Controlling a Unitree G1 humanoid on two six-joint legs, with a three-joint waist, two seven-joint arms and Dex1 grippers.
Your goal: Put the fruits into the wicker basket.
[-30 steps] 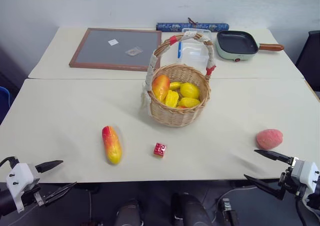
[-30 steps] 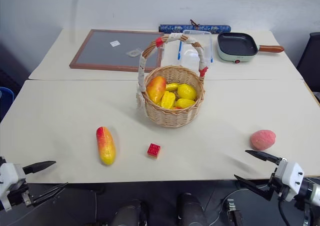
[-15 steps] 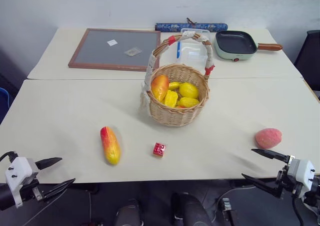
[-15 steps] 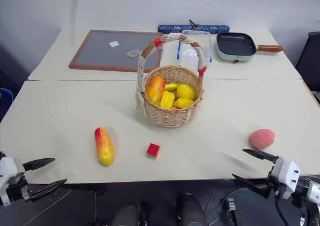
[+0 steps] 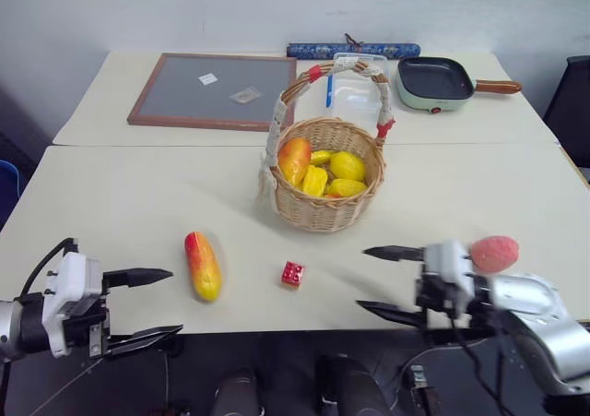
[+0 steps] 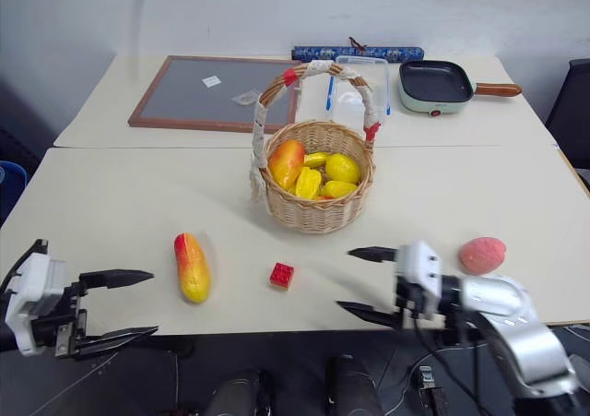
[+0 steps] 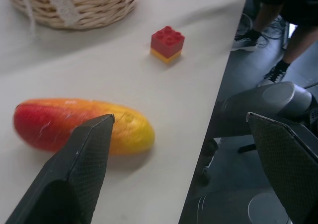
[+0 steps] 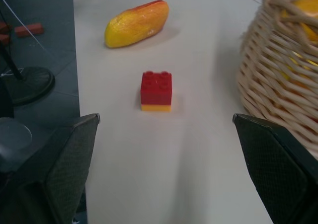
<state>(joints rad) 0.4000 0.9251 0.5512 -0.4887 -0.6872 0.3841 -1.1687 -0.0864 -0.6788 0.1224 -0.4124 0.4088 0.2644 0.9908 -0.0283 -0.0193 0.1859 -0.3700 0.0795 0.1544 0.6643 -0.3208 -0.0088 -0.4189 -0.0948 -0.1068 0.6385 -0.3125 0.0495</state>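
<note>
My right gripper is to go next to the small red cube by the long fruit and close on the red cube's opposite sides (image 5: 292,275) (image 8: 156,92).
An elongated red-to-yellow fruit (image 5: 204,266) lies on the table near the front left. A rounder pink fruit (image 5: 494,254) rests at the front right. The wicker basket (image 5: 318,213) stands at mid-table with several yellow and orange fruits inside. My left gripper (image 5: 175,301) is open at the table's front edge, just left of the long fruit (image 7: 82,126) and pointing toward it. My right gripper (image 5: 362,278) is open over the front edge, pointing left at the red cube (image 8: 156,90). The pink fruit sits behind its wrist. Neither gripper holds anything.
A small red cube (image 5: 293,274) lies between the long fruit and my right gripper. Behind the basket are a clear plastic box (image 5: 355,89), a green frying pan (image 5: 438,81), a framed grey board (image 5: 212,89) and a blue roll (image 5: 353,50).
My right gripper swung left from the table's right front corner to just right of the red cube. My left gripper moved right and up toward the long fruit. Both stayed open.
</note>
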